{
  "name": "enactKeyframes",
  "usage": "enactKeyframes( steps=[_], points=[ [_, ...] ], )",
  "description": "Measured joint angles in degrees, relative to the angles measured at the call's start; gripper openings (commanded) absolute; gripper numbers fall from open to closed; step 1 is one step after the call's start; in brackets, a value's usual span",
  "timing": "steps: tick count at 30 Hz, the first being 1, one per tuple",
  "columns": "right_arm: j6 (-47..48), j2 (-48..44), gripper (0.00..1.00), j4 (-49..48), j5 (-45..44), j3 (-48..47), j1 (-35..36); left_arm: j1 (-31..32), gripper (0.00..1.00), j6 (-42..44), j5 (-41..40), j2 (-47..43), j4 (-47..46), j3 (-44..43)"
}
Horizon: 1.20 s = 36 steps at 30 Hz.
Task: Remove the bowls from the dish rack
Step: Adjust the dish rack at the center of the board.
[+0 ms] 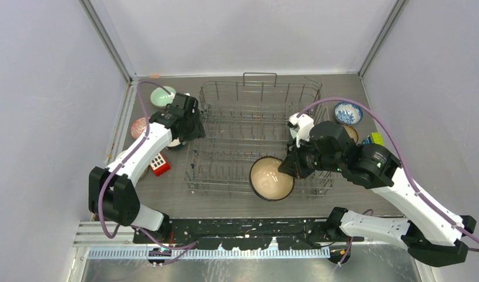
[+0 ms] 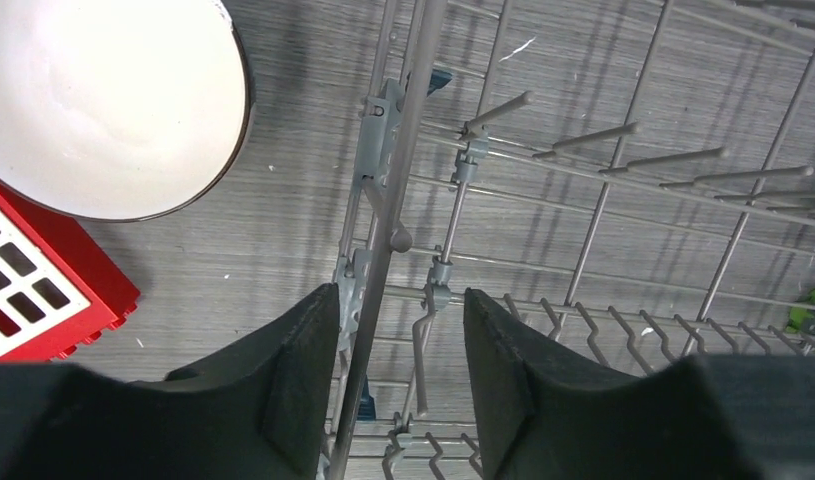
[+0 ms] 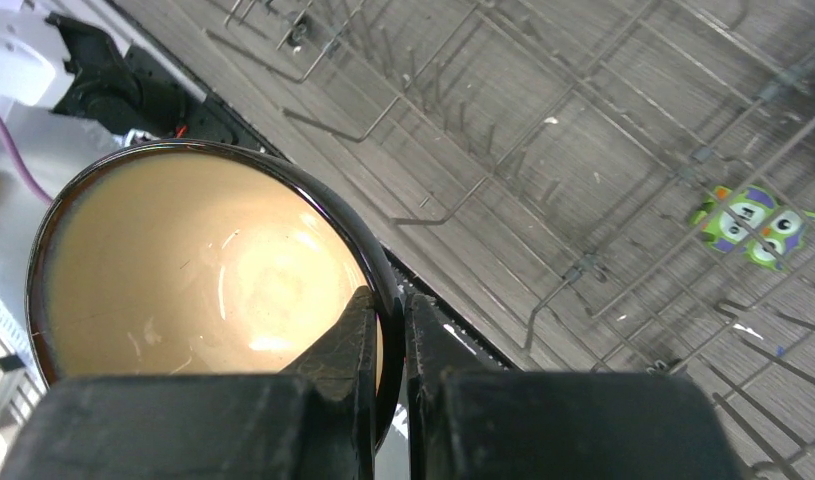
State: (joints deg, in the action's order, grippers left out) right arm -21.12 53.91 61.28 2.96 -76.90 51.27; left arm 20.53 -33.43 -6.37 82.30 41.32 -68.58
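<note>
The tan bowl with the black rim will go down on the part of the table [image 1: 245, 205] between the rack and the table's black edge, set there by my right gripper.
The grey wire dish rack [image 1: 257, 126] stands mid-table. My right gripper [image 1: 291, 166] is shut on the rim of a dark brown bowl with a cream inside [image 1: 272, 178], holding it over the rack's front edge. In the right wrist view the fingers [image 3: 388, 335] pinch the bowl [image 3: 203, 270] at its rim. My left gripper [image 1: 187, 124] is open and empty over the rack's left wall; its jaws straddle a rack wire [image 2: 388, 230]. A white bowl [image 2: 103, 100] sits on the table just left of the rack.
On the table lie a mint green bowl [image 1: 162, 96], a pink-red bowl [image 1: 138, 126], a blue-white patterned bowl [image 1: 348, 112], a tan bowl [image 1: 350, 134] partly behind my right arm, a red block [image 1: 159, 164] and a green owl figure [image 3: 753, 220].
</note>
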Motion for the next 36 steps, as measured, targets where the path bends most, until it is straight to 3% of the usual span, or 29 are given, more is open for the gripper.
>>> enactKeyframes(
  steps=[7,15,24,36],
  points=[
    [0.0,3.7,0.01,-0.1,-2.3,0.0,10.1,-0.3,0.18,-0.9,-1.2,0.5,-0.4,0.3],
    [-1.0,9.3,0.01,-0.4,-9.1,0.4,20.2,-0.5,0.01,-0.4,-1.3,-0.1,-1.1,1.2],
    [-5.8,14.7,0.01,-5.6,-15.0,8.0,28.7,-0.5,0.0,-2.3,-0.8,-1.9,-3.5,3.6],
    [-11.4,15.9,0.01,-13.4,-20.8,16.9,29.1,-0.4,0.0,-7.4,-0.4,-2.4,-4.5,4.3]
  ],
)
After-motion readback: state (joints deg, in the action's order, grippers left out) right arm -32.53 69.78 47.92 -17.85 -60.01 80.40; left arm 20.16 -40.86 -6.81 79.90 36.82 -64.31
